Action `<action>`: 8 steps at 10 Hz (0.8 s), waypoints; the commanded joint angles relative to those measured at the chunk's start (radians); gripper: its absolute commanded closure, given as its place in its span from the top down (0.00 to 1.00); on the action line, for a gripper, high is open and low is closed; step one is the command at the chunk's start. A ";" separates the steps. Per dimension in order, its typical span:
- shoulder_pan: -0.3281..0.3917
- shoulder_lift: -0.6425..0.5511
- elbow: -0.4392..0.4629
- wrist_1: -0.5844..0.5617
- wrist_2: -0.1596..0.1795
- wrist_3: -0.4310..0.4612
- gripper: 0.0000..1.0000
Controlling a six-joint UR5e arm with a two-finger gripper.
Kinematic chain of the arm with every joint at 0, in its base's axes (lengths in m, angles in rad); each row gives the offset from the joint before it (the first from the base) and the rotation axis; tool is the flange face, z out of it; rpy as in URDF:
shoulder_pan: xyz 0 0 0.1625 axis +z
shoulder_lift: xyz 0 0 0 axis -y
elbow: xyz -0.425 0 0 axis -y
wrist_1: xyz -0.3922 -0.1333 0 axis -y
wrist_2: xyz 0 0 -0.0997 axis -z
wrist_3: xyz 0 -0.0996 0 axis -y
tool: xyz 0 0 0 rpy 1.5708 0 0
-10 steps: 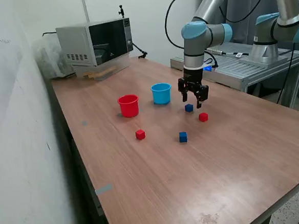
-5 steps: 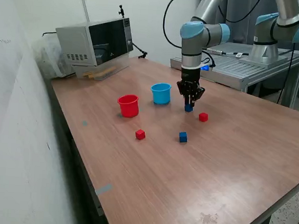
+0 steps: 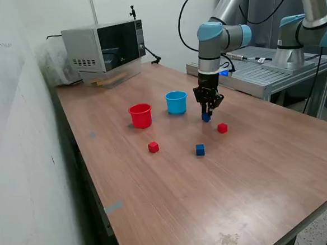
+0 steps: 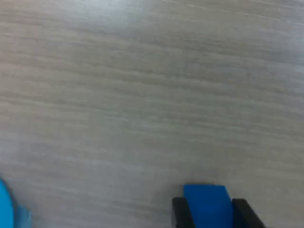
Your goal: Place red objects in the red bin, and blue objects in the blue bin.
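Note:
My gripper has the dark blue cube. It will let go of the cube inside the light blue cup (image 3: 176, 102) beside the red cup.
My gripper (image 3: 207, 114) is shut on a dark blue cube (image 3: 206, 118) at the table surface, just to the exterior view's right of the light blue cup (image 3: 176, 102). In the wrist view the blue cube (image 4: 208, 205) sits between my two black fingers (image 4: 179, 212), and the blue cup's rim (image 4: 7, 204) shows at the picture's edge. The red cup (image 3: 140, 115) stands to the exterior view's left of the blue cup. A second dark blue cube (image 3: 200, 150) and two red cubes (image 3: 222, 128) (image 3: 153, 147) lie on the table nearer the camera.
A microwave (image 3: 104, 42) stands at the back on the exterior view's left. A second robot arm (image 3: 307, 29) on a metal stand is behind the wooden table (image 3: 214, 199). A wall runs along the exterior view's left.
One second ago my gripper was open above the blue cube. It closed on the cube. Since half a second ago nothing visibly moved.

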 commanded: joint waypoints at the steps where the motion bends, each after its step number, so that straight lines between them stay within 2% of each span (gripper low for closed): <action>1: 0.009 -0.084 -0.008 0.011 0.000 -0.015 0.00; 5: -0.003 -0.192 -0.009 0.052 -0.001 -0.025 0.00; 8: -0.134 -0.205 -0.035 0.074 -0.004 -0.061 0.00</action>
